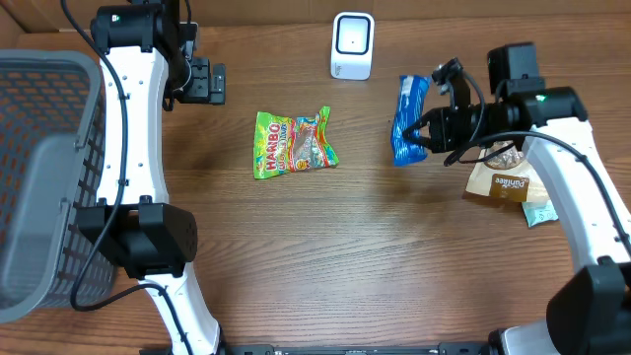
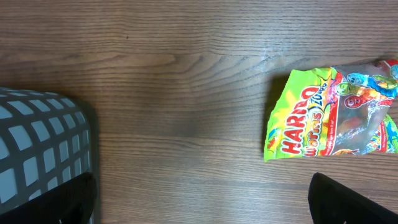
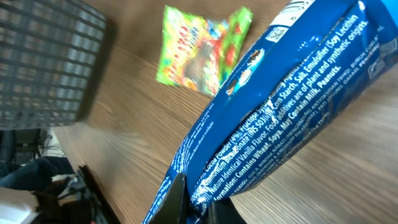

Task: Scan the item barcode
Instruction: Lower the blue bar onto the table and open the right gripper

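The blue packet slants in the robot's right gripper with its barcode tipped away, so the robot should set the packet down and grip it squarely across its width (image 3: 277,118).
My right gripper (image 1: 422,133) is shut on the edge of a blue biscuit packet (image 1: 407,120), which it holds up in the air right of the table's middle. In the right wrist view the blue packet (image 3: 292,99) fills the frame with its white ingredient print toward the camera, pinched between the fingers (image 3: 189,202) at the bottom. The white barcode scanner (image 1: 352,45) stands at the back, just left of the packet. My left gripper (image 1: 204,82) hangs open at the back left over bare table; its dark fingertips (image 2: 348,202) show at the frame's lower corners.
A green Haribo gummy bag (image 1: 294,144) lies at the centre, also seen as the Haribo bag (image 2: 333,115) in the left wrist view. A brown snack pouch (image 1: 503,177) lies under the right arm. A grey mesh basket (image 1: 44,168) stands at the left edge.
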